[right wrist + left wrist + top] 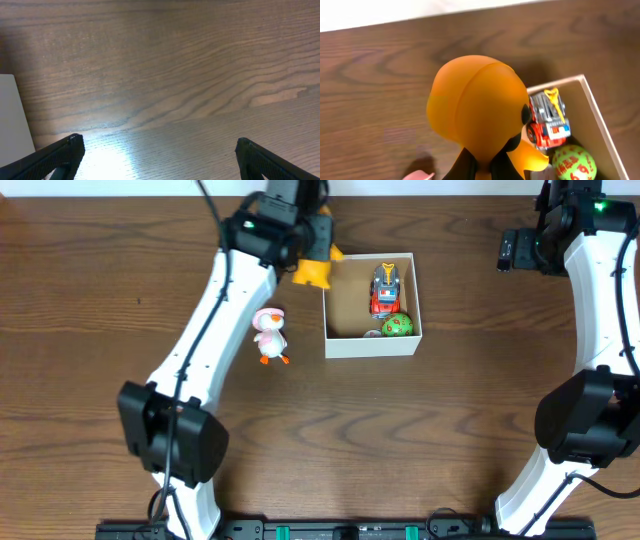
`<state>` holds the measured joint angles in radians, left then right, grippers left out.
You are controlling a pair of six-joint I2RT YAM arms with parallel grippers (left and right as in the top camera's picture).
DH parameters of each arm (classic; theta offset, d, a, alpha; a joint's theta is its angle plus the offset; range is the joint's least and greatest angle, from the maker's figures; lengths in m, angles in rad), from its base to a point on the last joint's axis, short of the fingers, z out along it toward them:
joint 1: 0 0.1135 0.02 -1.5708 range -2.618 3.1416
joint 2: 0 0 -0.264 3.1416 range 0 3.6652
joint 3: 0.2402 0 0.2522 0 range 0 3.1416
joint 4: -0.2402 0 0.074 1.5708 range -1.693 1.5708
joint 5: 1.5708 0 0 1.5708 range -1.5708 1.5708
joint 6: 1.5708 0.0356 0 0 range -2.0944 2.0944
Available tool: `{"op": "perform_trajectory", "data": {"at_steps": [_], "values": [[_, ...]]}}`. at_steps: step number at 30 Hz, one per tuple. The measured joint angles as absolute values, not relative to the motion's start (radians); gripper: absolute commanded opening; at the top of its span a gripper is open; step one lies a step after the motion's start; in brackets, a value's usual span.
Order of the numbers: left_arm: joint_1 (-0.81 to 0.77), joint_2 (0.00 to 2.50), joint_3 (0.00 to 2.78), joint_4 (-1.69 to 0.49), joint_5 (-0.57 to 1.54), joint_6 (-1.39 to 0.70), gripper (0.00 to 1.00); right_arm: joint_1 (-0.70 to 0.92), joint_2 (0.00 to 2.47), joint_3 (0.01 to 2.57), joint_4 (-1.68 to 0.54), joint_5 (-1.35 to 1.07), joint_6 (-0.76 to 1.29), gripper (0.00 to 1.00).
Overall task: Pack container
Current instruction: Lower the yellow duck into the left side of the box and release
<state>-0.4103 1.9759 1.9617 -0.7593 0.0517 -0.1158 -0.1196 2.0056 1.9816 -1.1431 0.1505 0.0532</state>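
Note:
I need to use my left gripper to set the orange toy duck on the box's bare bottom beside the red toy fire truck [346,304].
The container [372,343] is a square white box with a brown inside, at the table's back middle. It holds a red toy fire truck [384,288] and a green ball [397,326]. My left gripper [308,252] is shut on an orange toy duck [316,271] and holds it just left of the box's back left corner. In the left wrist view the duck [475,110] fills the middle, with my left gripper [485,167] clamped on it, the truck [549,119] and ball [574,163] to the right. My right gripper [157,155] is open and empty over bare table at the far right.
A pink and white toy duck [269,335] stands on the table left of the box; its pink edge shows in the left wrist view [418,175]. The white box's wall [12,115] shows at the left edge of the right wrist view.

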Motion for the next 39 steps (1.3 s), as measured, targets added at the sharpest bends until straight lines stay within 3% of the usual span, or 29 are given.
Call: {"op": "perform_trajectory", "data": {"at_steps": [10, 20, 39], "values": [[-0.441, 2.100, 1.962, -0.744, 0.052, -0.051, 0.06, -0.120, 2.006, 1.982, -1.143, 0.150, 0.053, 0.99], [-0.440, 2.109, 1.962, -0.565, 0.066, -0.083, 0.06, -0.120, 2.006, 1.981, -1.143, 0.150, 0.053, 0.99], [-0.440, 2.111, 1.962, -0.685, 0.232, -0.134, 0.06, -0.120, 2.006, 1.982, -1.143, 0.150, 0.053, 0.99]]}}
